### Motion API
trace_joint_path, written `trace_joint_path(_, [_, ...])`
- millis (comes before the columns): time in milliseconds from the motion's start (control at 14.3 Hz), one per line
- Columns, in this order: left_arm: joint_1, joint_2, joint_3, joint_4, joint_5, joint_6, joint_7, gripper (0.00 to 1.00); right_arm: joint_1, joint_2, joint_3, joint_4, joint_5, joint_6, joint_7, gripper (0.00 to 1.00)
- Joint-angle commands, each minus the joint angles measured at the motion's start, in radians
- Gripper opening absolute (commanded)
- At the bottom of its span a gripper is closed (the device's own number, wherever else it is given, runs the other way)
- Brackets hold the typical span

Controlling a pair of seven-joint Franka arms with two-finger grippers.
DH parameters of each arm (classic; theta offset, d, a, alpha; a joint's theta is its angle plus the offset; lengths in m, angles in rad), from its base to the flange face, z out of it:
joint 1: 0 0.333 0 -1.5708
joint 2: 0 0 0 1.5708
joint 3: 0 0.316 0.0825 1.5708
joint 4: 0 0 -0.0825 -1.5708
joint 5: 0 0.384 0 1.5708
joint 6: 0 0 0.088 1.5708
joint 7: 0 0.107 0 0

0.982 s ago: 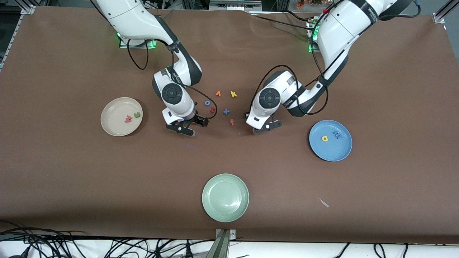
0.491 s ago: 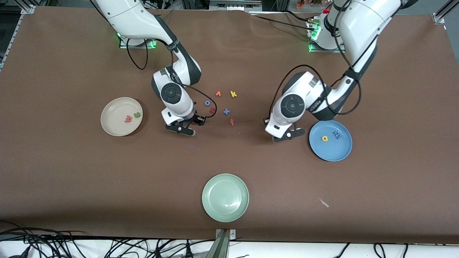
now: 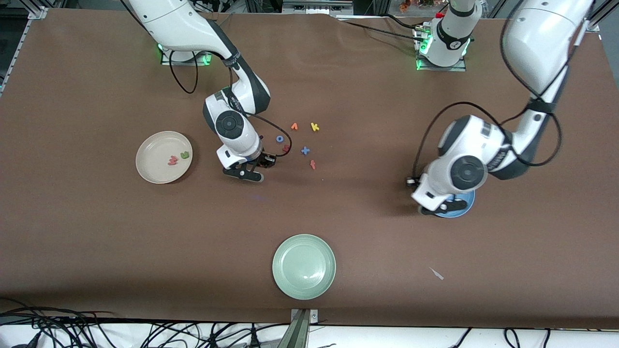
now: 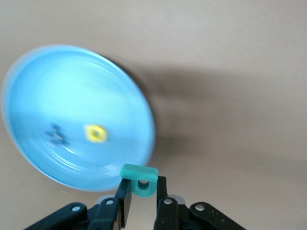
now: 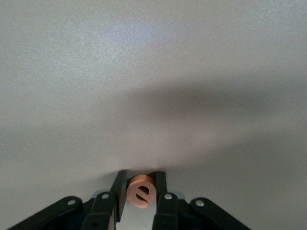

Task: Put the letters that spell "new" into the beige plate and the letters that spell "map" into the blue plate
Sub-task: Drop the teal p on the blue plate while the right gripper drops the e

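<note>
Next, my right gripper puts the orange e down on the beige plate (image 3: 182, 148), next to the green n. The orange e is now low over the table.
My left gripper (image 3: 436, 209) hangs over the edge of the blue plate (image 3: 463, 205), which its hand mostly hides in the front view. It is shut on the teal p (image 4: 140, 179), pinched between the fingertips of the gripper (image 4: 141, 186). On the blue plate (image 4: 72, 86) lie the yellow a (image 4: 96, 133) and the blue m (image 4: 56, 135). My right gripper (image 3: 251, 170), low over the table between the beige plate (image 3: 150, 169) and the loose letters, is shut on the orange e (image 5: 140, 190). The pinkish-red w (image 3: 172, 160) and green n (image 3: 184, 155) lie in the beige plate.
A pale green plate (image 3: 303, 285) sits near the front edge. Loose letters lie mid-table: orange v (image 3: 294, 126), yellow k (image 3: 315, 126), blue o (image 3: 279, 138), dark red s (image 3: 286, 148), a blue cross (image 3: 305, 150) and a red-orange piece (image 3: 313, 164). A small scrap (image 3: 437, 274) lies nearer the front.
The left arm has swung from the middle of the table to over the blue plate, carrying the teal p. The right gripper has closed on the orange e, staying nearly in place.
</note>
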Motion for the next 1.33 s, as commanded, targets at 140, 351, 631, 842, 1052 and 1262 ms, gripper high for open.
trace_joint_path(140, [0.040, 0.072, 0.016, 0.002, 0.121, 0.067, 0.051, 0.12, 0.005, -0.017, -0.003, 0.008, -0.008, -0.025, -0.029, 0.14])
trace_joint_path(351, [0.058, 0.118, 0.034, -0.015, 0.135, 0.153, 0.051, 0.12, -0.001, -0.081, -0.075, 0.045, -0.005, -0.188, -0.171, 0.13])
trace_joint_path(631, [0.058, 0.129, 0.036, -0.015, 0.134, 0.154, 0.042, 0.90, -0.001, -0.165, -0.202, 0.020, -0.006, -0.353, -0.422, 0.13])
trace_joint_path(842, [0.058, 0.092, 0.025, 0.000, 0.129, 0.112, 0.046, 1.00, 0.000, -0.225, -0.311, -0.088, -0.008, -0.352, -0.612, 0.13])
trace_joint_path(1052, [0.051, -0.004, -0.005, 0.003, 0.117, 0.060, 0.048, 1.00, 0.000, -0.306, -0.390, -0.245, -0.008, -0.238, -0.779, 0.13])
trace_joint_path(1262, [0.057, -0.108, -0.050, 0.020, 0.114, -0.006, 0.048, 1.00, -0.001, -0.331, -0.446, -0.345, -0.008, -0.128, -0.923, 0.16])
